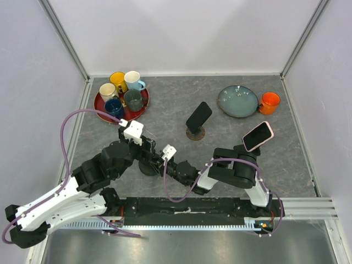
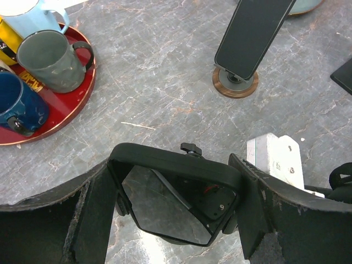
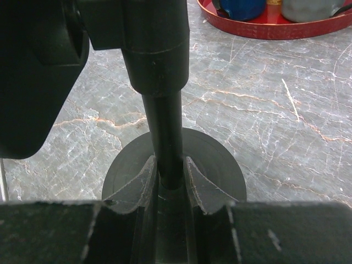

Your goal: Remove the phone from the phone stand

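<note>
Next, my right gripper lets go of the black phone stand while my left gripper keeps holding the phone on it.
The phone [image 2: 165, 209] is black with a glossy screen and sits on a black phone stand [image 3: 165, 121] that has a thin pole and a round base [image 3: 217, 173]. In the top view the stand [image 1: 147, 168] is low in the middle, between both arms. My left gripper [image 2: 175, 165] straddles the phone's upper edge, and its fingers [image 2: 250, 192] press the two sides. My right gripper [image 3: 169, 165] is shut on the stand's pole just above the base. In the top view the left gripper [image 1: 144, 154] and the right gripper [image 1: 158, 165] meet over the stand and hide most of the phone.
A red tray [image 1: 97, 103] with several mugs sits at the back left. Another black phone on a wooden-based stand [image 1: 198, 117] stands mid-table, and a pink-cased phone [image 1: 257, 136] is to the right. A teal plate [image 1: 237, 101] and an orange mug [image 1: 269, 103] are at the back right.
</note>
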You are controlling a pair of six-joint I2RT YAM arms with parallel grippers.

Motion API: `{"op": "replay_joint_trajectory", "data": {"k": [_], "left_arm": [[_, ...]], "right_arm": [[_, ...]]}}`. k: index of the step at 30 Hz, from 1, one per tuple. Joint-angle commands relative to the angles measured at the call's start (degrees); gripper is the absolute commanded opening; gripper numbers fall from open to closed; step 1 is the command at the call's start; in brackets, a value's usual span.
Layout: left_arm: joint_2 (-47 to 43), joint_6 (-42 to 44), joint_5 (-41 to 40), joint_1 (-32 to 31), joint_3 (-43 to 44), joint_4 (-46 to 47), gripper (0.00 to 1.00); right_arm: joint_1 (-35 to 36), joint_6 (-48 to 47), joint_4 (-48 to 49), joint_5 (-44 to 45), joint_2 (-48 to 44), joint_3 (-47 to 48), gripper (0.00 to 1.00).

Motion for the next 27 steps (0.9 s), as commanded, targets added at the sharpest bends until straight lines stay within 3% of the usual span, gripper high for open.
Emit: {"op": "replay_joint_trajectory", "data": {"k": [1,9,14,27], "left_arm": [[-5.0,-0.4,-3.6,0.0,6.6,30.0,0.02],[-4.3,-1.9,-3.2,0.0,9.6,26.8,0.02],[-3.5,-3.1,-3.1,0.0,13.7,19.6,0.02],[-1.2,-1.9,-2.3,0.0,19.9,15.6,0.02]], "right_arm": [[0.3,0.4,-22.0,2.6,5.5,-2.9,0.00],[0.3,0.9,-23.3,3.7,5.6,-2.3,0.00],[0.3,1.1,-24.3,4.2,6.0,-1.7,0.00],[0.6,1.1,-26.5,5.0,6.6,0.1,0.00]]}}
